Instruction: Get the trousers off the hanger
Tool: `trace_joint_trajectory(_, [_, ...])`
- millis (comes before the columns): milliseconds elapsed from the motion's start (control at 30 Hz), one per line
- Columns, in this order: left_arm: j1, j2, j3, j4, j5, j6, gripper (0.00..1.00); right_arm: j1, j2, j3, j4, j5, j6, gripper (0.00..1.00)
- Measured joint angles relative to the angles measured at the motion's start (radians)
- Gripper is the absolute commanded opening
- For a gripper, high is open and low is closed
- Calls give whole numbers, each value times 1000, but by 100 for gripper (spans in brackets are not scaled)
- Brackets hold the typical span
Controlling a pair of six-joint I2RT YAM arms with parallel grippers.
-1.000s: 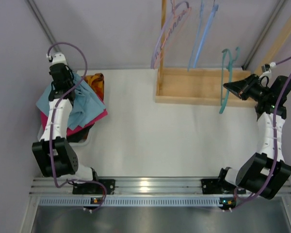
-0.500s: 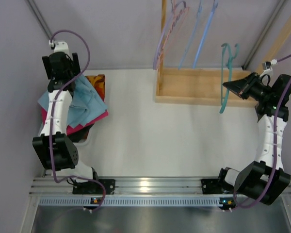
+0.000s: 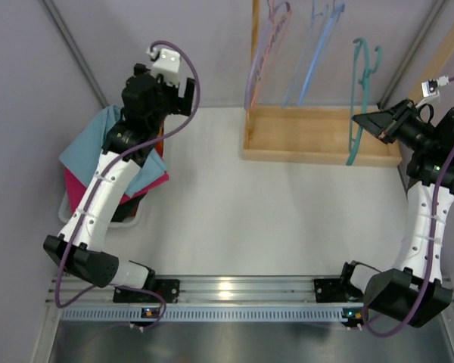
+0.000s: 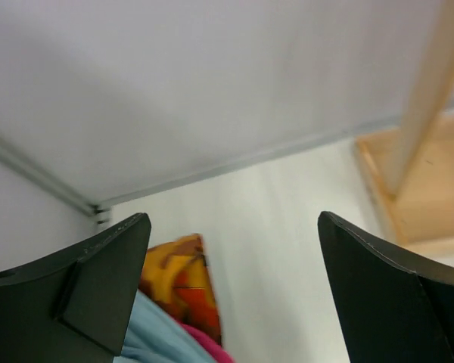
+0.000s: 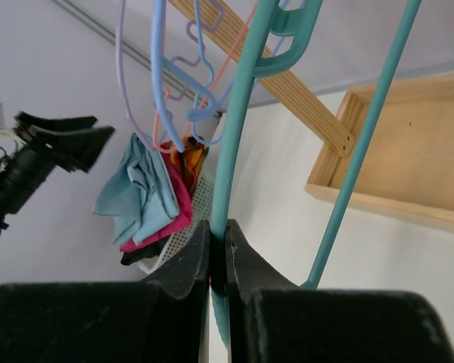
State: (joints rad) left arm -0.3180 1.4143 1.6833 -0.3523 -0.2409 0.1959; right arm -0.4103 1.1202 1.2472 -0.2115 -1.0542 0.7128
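Observation:
Next, I release the teal hanger with my right gripper on the wooden rack [image 3: 366, 48], beside the light blue hangers.
The light blue trousers [image 3: 87, 147] lie crumpled on a pile of cloths at the table's left, off the hanger; they also show in the wrist views [image 4: 151, 340] [image 5: 140, 189]. My left gripper [image 3: 178, 94] [image 4: 231, 287] hovers open and empty above and to the right of the pile. The thin teal hanger [image 3: 354, 91] [image 5: 242, 113] hangs bare in the air by the wooden rack. My right gripper [image 3: 358, 121] [image 5: 218, 242] is shut on its lower bar, both fingers pressed on the plastic.
Under the trousers are a magenta cloth [image 3: 155, 181] and an orange patterned cloth [image 4: 178, 276], in a white perforated basket [image 5: 200, 204]. A wooden rack with a tray base [image 3: 310, 136] carries a pink-lilac hanger [image 3: 261, 53] and light blue hangers [image 3: 310, 45].
My left gripper opened, let go of the trousers, and rose up and to the right of the pile. The right arm lifted the teal hanger higher.

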Motion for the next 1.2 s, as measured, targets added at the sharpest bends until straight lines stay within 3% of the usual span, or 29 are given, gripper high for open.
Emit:
trace_joint_trajectory(133, [-90, 0, -72, -28, 82, -40, 98, 28, 26, 72, 44, 27, 64, 0])
trace_joint_trajectory(567, [-131, -23, -196, -64, 165, -126, 98, 107, 411, 553, 61, 196, 156, 0])
trace_joint_trajectory(800, [-130, -54, -233, -61, 164, -145, 98, 109, 625, 798, -36, 269, 175, 0])
trace_joint_trajectory(1200, [-130, -55, -274, -67, 140, -146, 98, 167, 666, 820, -86, 357, 166, 0])
